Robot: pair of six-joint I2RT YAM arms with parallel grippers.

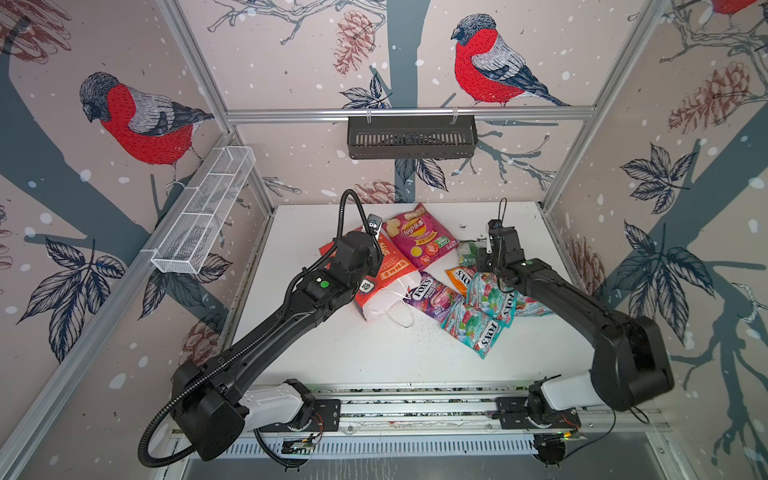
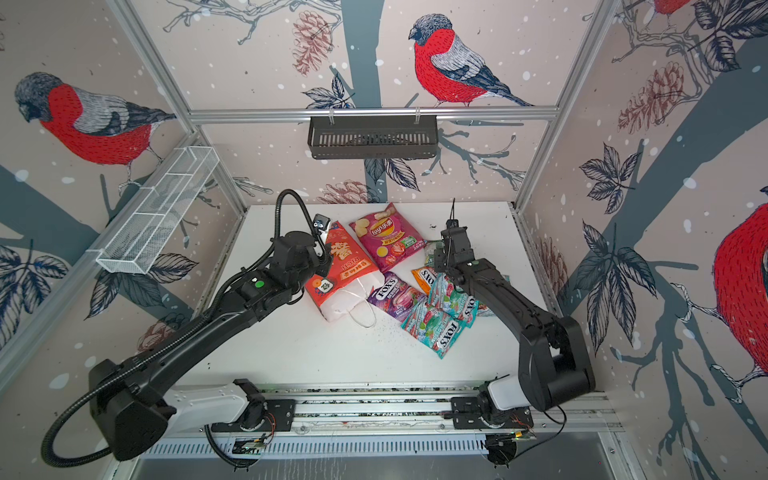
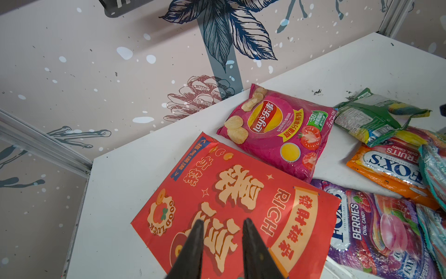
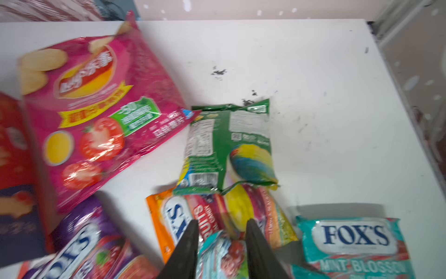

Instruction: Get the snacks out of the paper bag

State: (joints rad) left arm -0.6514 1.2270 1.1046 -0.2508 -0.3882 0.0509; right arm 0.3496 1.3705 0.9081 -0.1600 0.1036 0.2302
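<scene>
I need to next move my right gripper to the red paper bag and grab its opening's rim at the corner (image 1: 416, 269) (image 4: 48, 251) beside the purple pack.
The red paper bag (image 1: 392, 266) (image 2: 353, 262) lies flat on the table, with its white mouth and cord handles toward the front. My left gripper (image 3: 222, 222) hovers open over the bag's printed face (image 3: 241, 188), nothing between its fingers. The snacks lie outside the bag: a pink chip bag (image 1: 415, 237) (image 3: 277, 130), a purple pack (image 1: 432, 295), an orange pack (image 1: 459, 276), teal packs (image 1: 473, 328) and a green-white pack (image 4: 229, 145). My right gripper (image 4: 222, 223) is open just above the candy pile. A teal pack (image 4: 222, 253) lies below its fingers.
A black basket (image 1: 411, 137) hangs on the back wall and a white wire basket (image 1: 203, 212) on the left wall. Patterned walls close in the white table (image 1: 332, 353) on three sides. Dark specks dot the table near the back right.
</scene>
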